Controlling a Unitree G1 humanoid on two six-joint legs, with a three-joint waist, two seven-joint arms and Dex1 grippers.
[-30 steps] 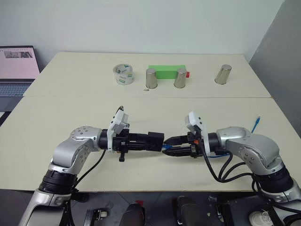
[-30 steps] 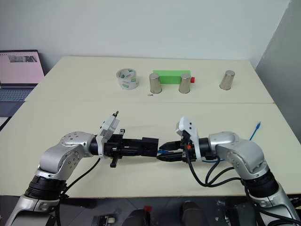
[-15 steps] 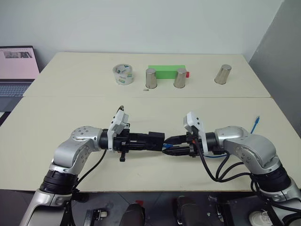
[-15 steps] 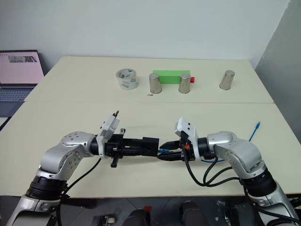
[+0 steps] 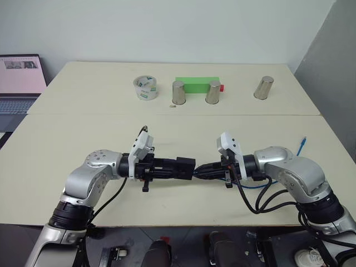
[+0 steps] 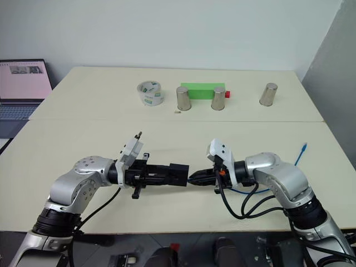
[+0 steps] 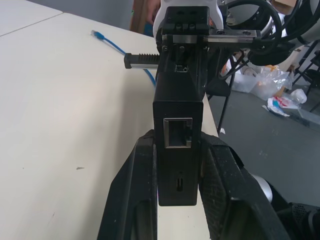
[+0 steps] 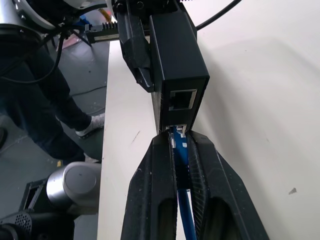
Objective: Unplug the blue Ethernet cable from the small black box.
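Observation:
I need to release the small black box from my left gripper on the near table (image 5: 115, 127) beside the seam, toward the tape roll.
My left gripper (image 5: 173, 167) is shut on the small black box (image 5: 186, 165) and holds it just above the near table, its fingers (image 7: 142, 165) clamping the box's two sides. The box's (image 7: 177, 120) upper port faces the left wrist camera and is empty. From the other side, my right gripper (image 8: 175, 139) is shut on the blue Ethernet cable (image 8: 179, 150) right at the box (image 8: 177, 65), where the plug meets the lower port. The cable runs back under my right arm, and its free end (image 5: 302, 146) lies near the table's right edge.
On the far table stand a tape roll (image 5: 146, 88), a green block (image 5: 197, 83) and three metal cups (image 5: 178, 92) (image 5: 213, 92) (image 5: 264, 87). A laptop (image 5: 19, 78) sits at the far left. A seam (image 5: 167, 114) separates the two tables.
My right gripper's fingers, open around the blue plug before, have closed on it. The left gripper and the box have kept still.

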